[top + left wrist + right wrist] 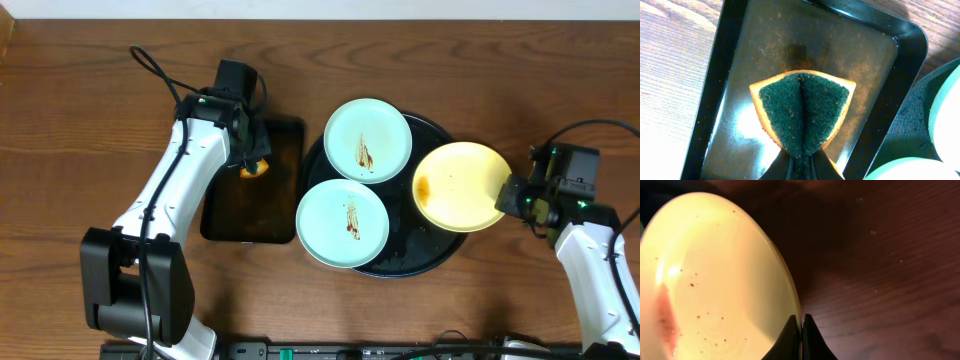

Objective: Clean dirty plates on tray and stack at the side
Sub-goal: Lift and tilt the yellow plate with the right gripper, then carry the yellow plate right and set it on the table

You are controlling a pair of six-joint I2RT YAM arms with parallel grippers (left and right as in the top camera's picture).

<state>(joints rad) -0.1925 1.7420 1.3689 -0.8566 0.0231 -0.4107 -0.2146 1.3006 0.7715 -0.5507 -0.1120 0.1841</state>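
Next, I let go of the pale yellow plate, still tilted over the round tray, on the tabletop (544, 171) with my right gripper, beside the round tray and opposite the rectangular tray.
Two pale mint-blue plates (367, 139) (343, 222) with brown smears lie on the large round black tray (440, 252). My right gripper (513, 195) is shut on the right rim of the pale yellow plate (458, 186) and holds it tilted over the tray's right side; the right wrist view shows the plate (715, 280) with a brown smear and specks, its rim pinched between the fingers (801, 325). My left gripper (252, 160) is shut on the green-and-yellow sponge (802, 110), folded between the fingers (801, 160), above the rectangular black tray (730, 60).
The rectangular black tray (228, 222) lies left of the round tray, its bottom wet. Bare wood-grain tabletop (80, 100) surrounds both trays. A mint plate's edge (945, 115) shows at the right of the left wrist view.
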